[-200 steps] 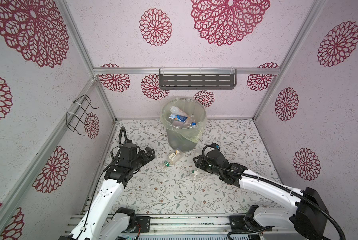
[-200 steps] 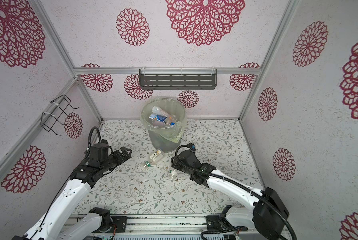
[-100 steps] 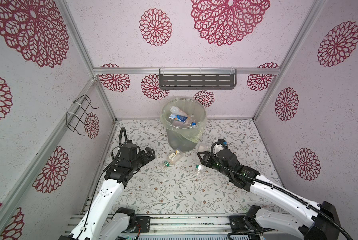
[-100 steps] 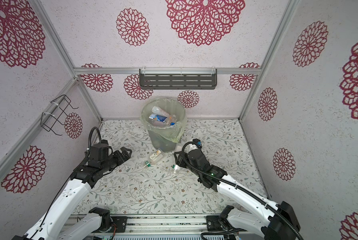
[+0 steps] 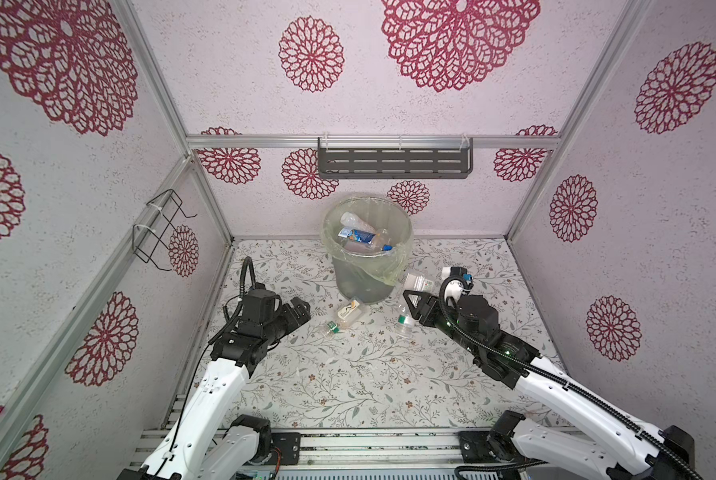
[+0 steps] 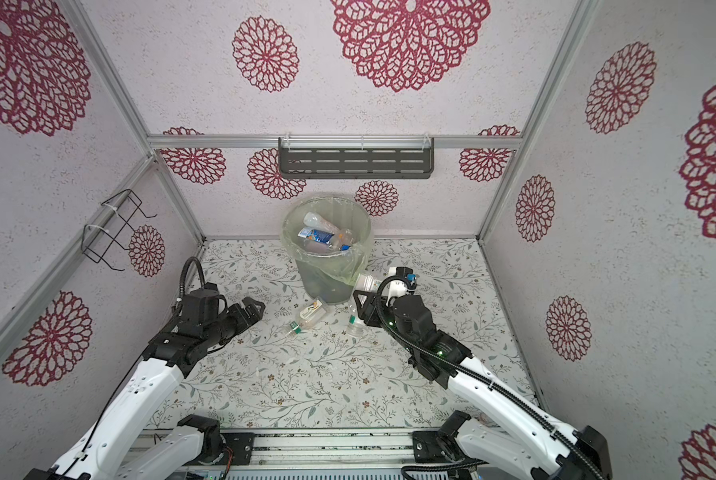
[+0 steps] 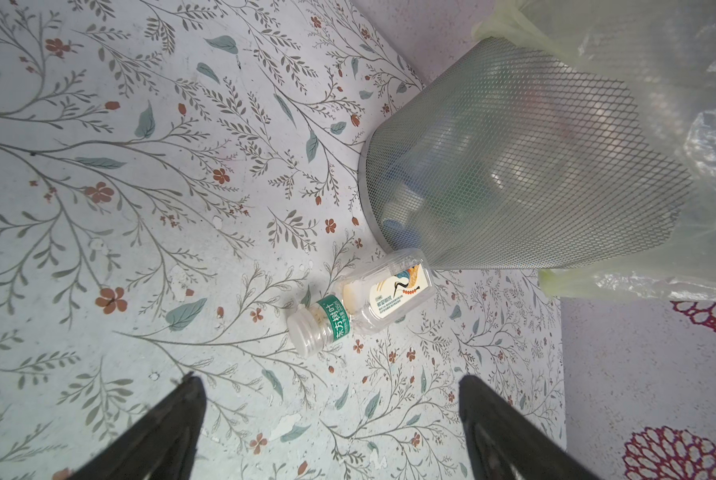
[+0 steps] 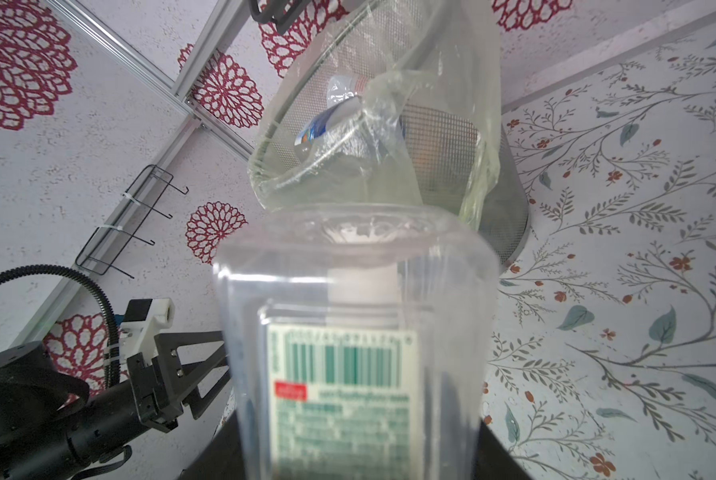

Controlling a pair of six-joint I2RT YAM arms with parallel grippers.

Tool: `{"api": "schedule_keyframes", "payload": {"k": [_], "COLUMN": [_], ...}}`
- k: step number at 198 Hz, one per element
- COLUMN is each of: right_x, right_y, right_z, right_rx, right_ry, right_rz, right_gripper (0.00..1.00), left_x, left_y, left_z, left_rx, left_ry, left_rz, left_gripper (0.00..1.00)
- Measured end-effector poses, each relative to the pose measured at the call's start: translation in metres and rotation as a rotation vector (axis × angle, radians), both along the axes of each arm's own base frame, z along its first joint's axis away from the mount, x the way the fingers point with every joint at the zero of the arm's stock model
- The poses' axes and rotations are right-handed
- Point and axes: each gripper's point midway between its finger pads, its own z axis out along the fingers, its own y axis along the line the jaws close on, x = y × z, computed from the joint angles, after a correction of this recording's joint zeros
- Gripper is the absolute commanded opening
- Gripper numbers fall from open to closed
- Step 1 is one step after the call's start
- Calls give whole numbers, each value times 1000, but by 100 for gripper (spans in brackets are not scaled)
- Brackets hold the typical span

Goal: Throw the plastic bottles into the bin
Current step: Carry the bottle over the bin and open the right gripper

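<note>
The clear bottle, held in the air beside the bin, will be let go by my right gripper in the bin (image 5: 373, 225) (image 8: 376, 83), behind the bottle with the blue label.
The bin (image 5: 360, 282) is a grey mesh basket with a yellowish bag, standing at the back middle and holding several plastic bottles (image 5: 358, 237). My right gripper (image 5: 412, 305) is shut on a clear bottle (image 5: 418, 283) with a white and green label. It holds the bottle in the air just right of the bin, below its rim. In the right wrist view that bottle (image 8: 360, 353) fills the middle, its base toward the bin (image 8: 510, 208). Another clear bottle (image 5: 346, 316) lies on the floor against the bin's foot. My left gripper (image 5: 304, 311) hangs open and empty just left of it; in the left wrist view the bottle (image 7: 373, 299) lies beyond the gripper (image 7: 329, 380).
A dark slotted shelf (image 5: 393, 162) hangs on the back wall above the bin. A black wire rack (image 5: 161, 228) is fixed to the left wall. Patterned walls close the floor in on three sides. The left arm (image 8: 157, 374) shows in the right wrist view.
My right gripper has lifted the bottle off the floor and raised it beside the bin. The left arm has not moved.
</note>
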Motion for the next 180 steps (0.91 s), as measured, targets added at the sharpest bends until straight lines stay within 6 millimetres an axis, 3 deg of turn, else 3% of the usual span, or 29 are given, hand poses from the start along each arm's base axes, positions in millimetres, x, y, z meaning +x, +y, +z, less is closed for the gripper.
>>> {"api": "schedule_keyframes", "payload": {"k": [76, 140, 180], "right_x": [18, -5, 4], "right_y": [-11, -41, -40], "right_z": [32, 31, 45], "right_rx": [22, -17, -65], "right_ry": [-78, -103, -118], "right_rz": [-14, -56, -70], "right_gripper": [49, 50, 50], "left_x": [2, 3, 3], "left_y": [-1, -1, -1], "left_z": [3, -2, -9], "left_rx": [-4, -1, 2], "left_ry": [-13, -3, 14], "left_rz": [-1, -1, -1], "left_gripper": [97, 97, 97]}}
